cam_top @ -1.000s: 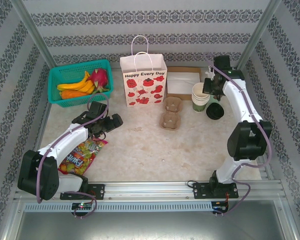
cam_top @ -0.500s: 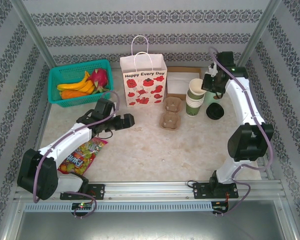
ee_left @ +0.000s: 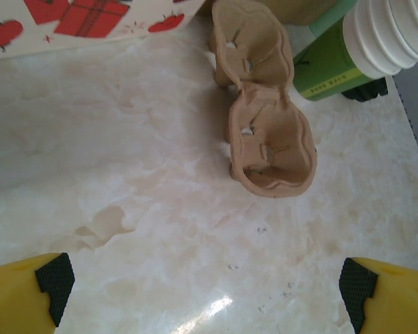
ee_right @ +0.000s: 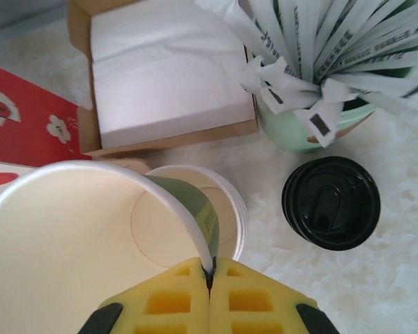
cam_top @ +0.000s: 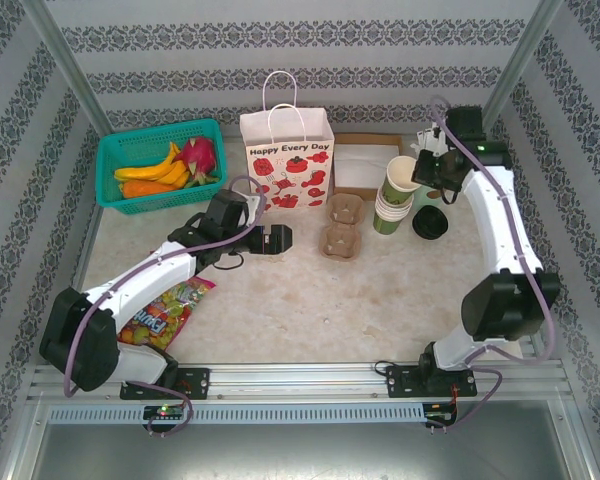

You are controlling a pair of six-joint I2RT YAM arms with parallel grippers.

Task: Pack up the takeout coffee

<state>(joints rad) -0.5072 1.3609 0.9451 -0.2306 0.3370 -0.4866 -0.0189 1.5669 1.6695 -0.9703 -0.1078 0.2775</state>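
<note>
My right gripper is going to set the green paper cup down and let go of it on bare table [cam_top: 292, 288] between the cup carrier and the candy bag.
The small stack of loose black cup lids stands on the table right of the cup stack, and is a dark disc [cam_top: 430, 222] in the top view. Neither gripper touches it. My right gripper [ee_right: 210, 268] is shut on the rim of an empty green paper cup [ee_right: 76, 243], held tilted above the stack of cups [ee_right: 226, 209]. In the top view this gripper [cam_top: 421, 176] hangs at the back right. My left gripper [cam_top: 280, 240] stands open and empty over bare table [ee_left: 205, 289], just short of the cardboard cup carrier [ee_left: 268, 139].
The printed paper bag [cam_top: 287, 160] stands at the back centre, with the carrier [cam_top: 342, 225] in front of it. A box of napkins [ee_right: 167, 76] and a pale green cup of white sticks [ee_right: 313, 125] sit behind. A fruit basket [cam_top: 160, 165] and candy bag [cam_top: 165, 310] lie left.
My left arm has reached right across the table toward the carrier, still open. My right gripper has lifted the top cup off the stack and tilted it.
</note>
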